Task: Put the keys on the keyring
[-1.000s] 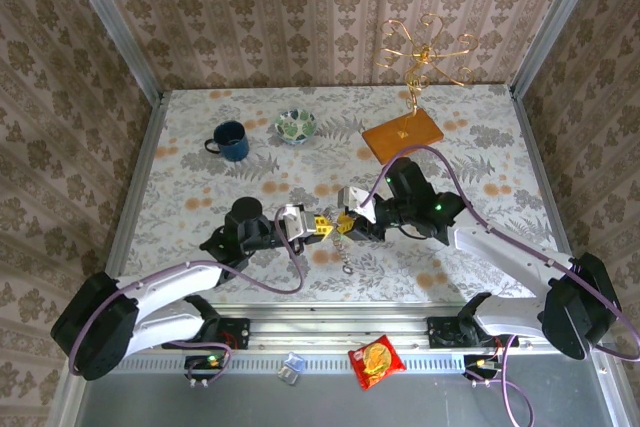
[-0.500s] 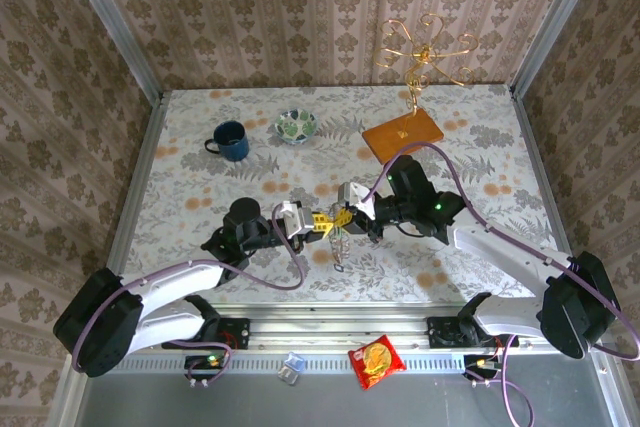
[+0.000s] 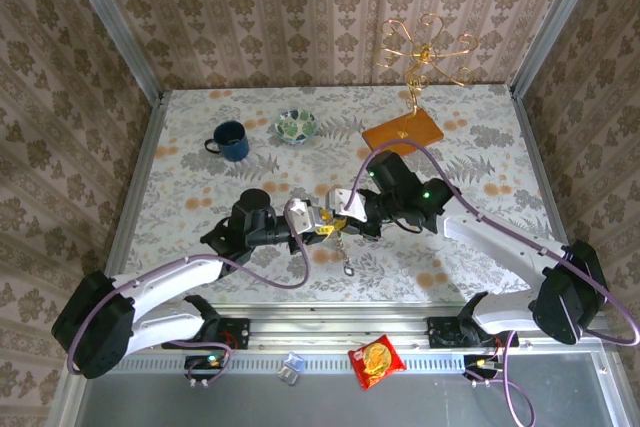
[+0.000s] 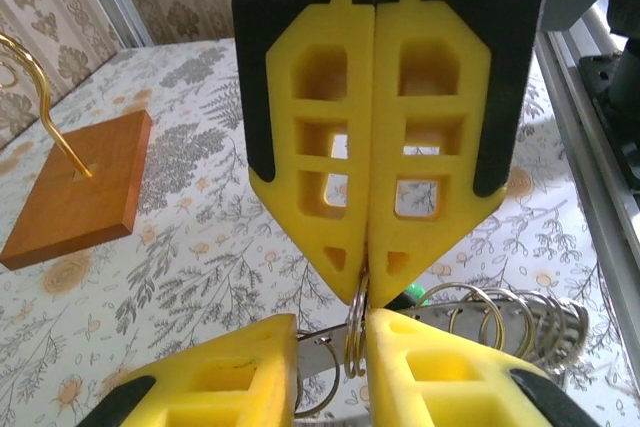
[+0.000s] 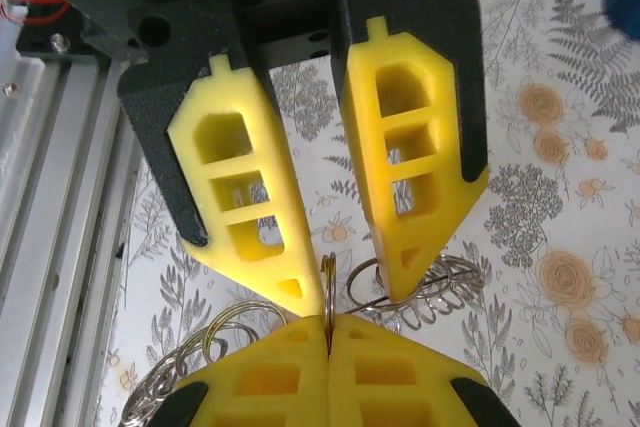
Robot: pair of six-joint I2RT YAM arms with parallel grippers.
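My left gripper should hold the metal keyring while my right gripper, which pinches the keyring beside the key's green head, takes hold of the green head [image 4: 412, 293].
My right gripper [image 4: 365, 269] is shut on a thin metal keyring [image 4: 356, 332], held edge-on between its yellow fingertips. My left gripper [image 5: 350, 292] is open, with one fingertip on each side of that same keyring [image 5: 328, 287]. In the top view the two grippers meet nose to nose above the table's middle, left gripper [image 3: 316, 220] against right gripper [image 3: 338, 217]. A bit of a key's green head [image 4: 412, 295] peeks out behind the right finger. A string of linked rings [image 4: 515, 312] trails from the held ring and hangs down to the table [image 3: 347, 265].
A blue mug [image 3: 231, 140] and a small patterned bowl [image 3: 296, 126] stand at the back left. A gold wire stand on a wooden base [image 3: 403, 133] is at the back right. A red snack packet [image 3: 376, 360] lies on the front rail.
The right gripper has moved left and closed the gap to the left gripper, so their fingertips now meet around the ring. The left arm has shifted slightly right.
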